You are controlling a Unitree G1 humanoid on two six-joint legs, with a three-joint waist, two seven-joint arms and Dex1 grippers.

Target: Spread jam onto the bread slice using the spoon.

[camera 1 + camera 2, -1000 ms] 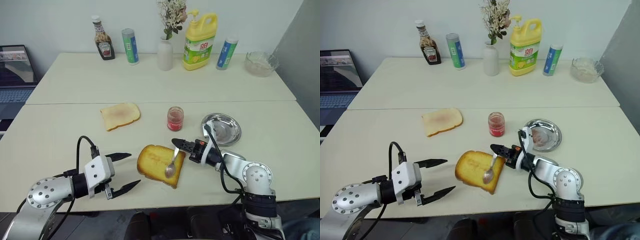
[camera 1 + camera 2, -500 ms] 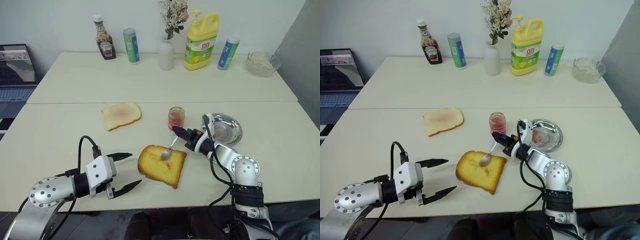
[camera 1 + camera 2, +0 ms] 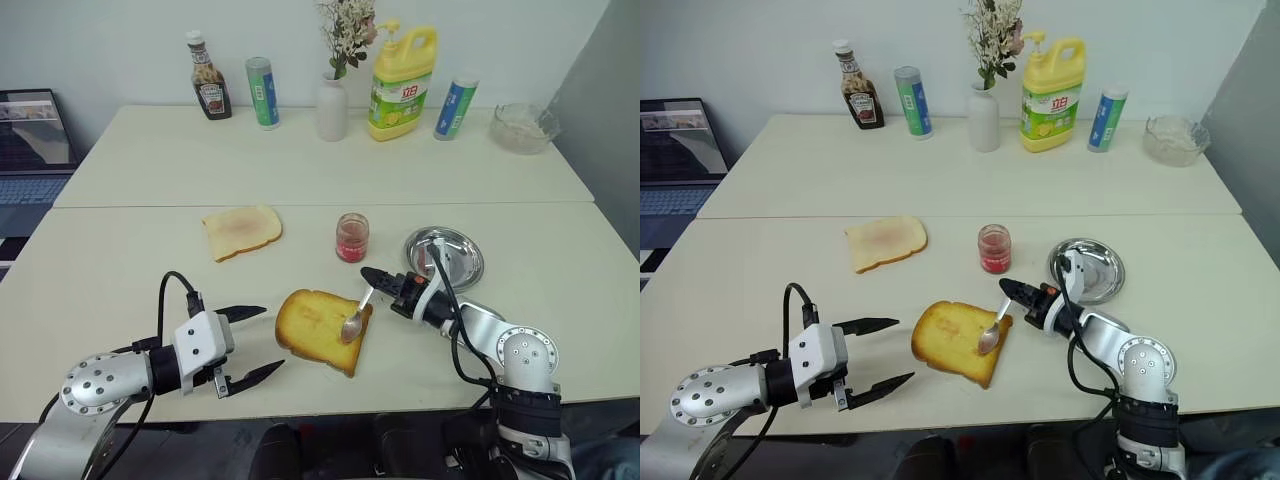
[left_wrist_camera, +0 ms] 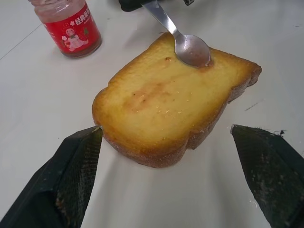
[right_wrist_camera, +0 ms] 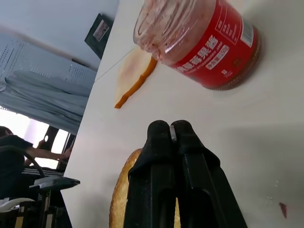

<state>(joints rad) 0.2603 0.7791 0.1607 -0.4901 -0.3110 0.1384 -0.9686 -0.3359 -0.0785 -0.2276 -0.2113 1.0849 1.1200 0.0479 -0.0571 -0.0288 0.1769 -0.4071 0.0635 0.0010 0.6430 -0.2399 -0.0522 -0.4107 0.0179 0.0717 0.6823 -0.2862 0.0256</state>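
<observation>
The robot's right gripper should put the spoon down in the round steel dish (image 3: 472,262), with the spoon's handle leaning over the dish's rim.
The golden bread slice (image 3: 318,325) lies on the table near the front edge. My right gripper (image 3: 369,278) is shut on the handle of the spoon (image 3: 356,312). The spoon slants down to the left, and its bowl (image 4: 191,49) rests on the slice's right edge. The jam (image 3: 351,237), red in a small glass jar without a lid, stands just behind the slice. To the left of the bread, my left gripper (image 3: 270,338) is open, with its fingers (image 4: 78,173) apart on either side of the slice's near edge and not touching it.
A thinner slice with a pinkish smear (image 3: 241,230) lies at the back left of the bread. A round steel dish (image 3: 444,257) sits at the right. Along the far edge stand a ketchup bottle (image 3: 207,76), two cans, a vase, a yellow jug (image 3: 402,68) and a glass bowl (image 3: 521,126).
My right gripper carried the spoon up over the middle of the slice, then right and nearer, so the bowl now sits at the slice's right edge. The left gripper stayed put.
</observation>
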